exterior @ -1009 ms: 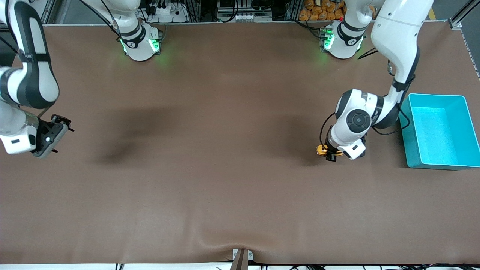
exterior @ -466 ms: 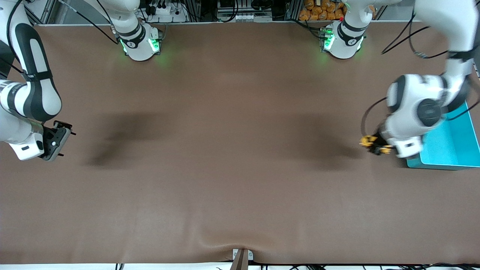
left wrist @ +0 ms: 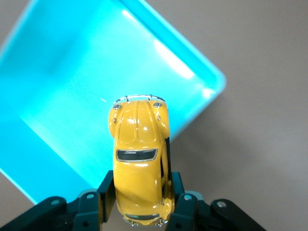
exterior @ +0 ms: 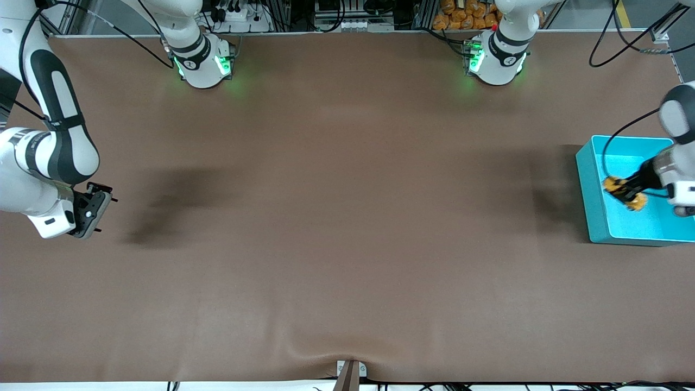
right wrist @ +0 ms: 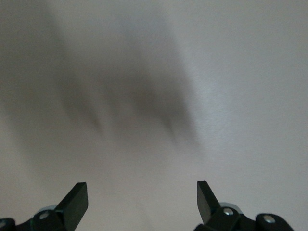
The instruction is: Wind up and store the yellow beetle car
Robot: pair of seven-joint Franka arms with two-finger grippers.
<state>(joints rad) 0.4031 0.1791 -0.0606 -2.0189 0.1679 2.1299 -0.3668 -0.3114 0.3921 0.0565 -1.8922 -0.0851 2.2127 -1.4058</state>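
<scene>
My left gripper is going to set the yellow beetle car free on the bottom of the teal bin, near its side (exterior: pixel 623 195) facing the open table. The car is now held over the bin.
My left gripper (exterior: pixel 624 191) is shut on the yellow beetle car (exterior: pixel 621 192) and holds it in the air over the teal bin (exterior: pixel 589 184). In the left wrist view the car (left wrist: pixel 139 159) sits between the two black fingers (left wrist: pixel 179 192), its rounded nose out over the bin's floor (left wrist: pixel 62 96) near one corner. My right gripper (exterior: pixel 99 213) hangs open and empty above bare table at the right arm's end; its wrist view shows only brown table between the spread fingertips (right wrist: pixel 76 197).
The teal bin stands at the left arm's end of the brown table (exterior: pixel 336 217). A small metal bracket (exterior: pixel 350 372) sits at the table edge nearest the front camera.
My left arm has swung the car from over the open table to over the teal bin. My right arm has drifted slightly.
</scene>
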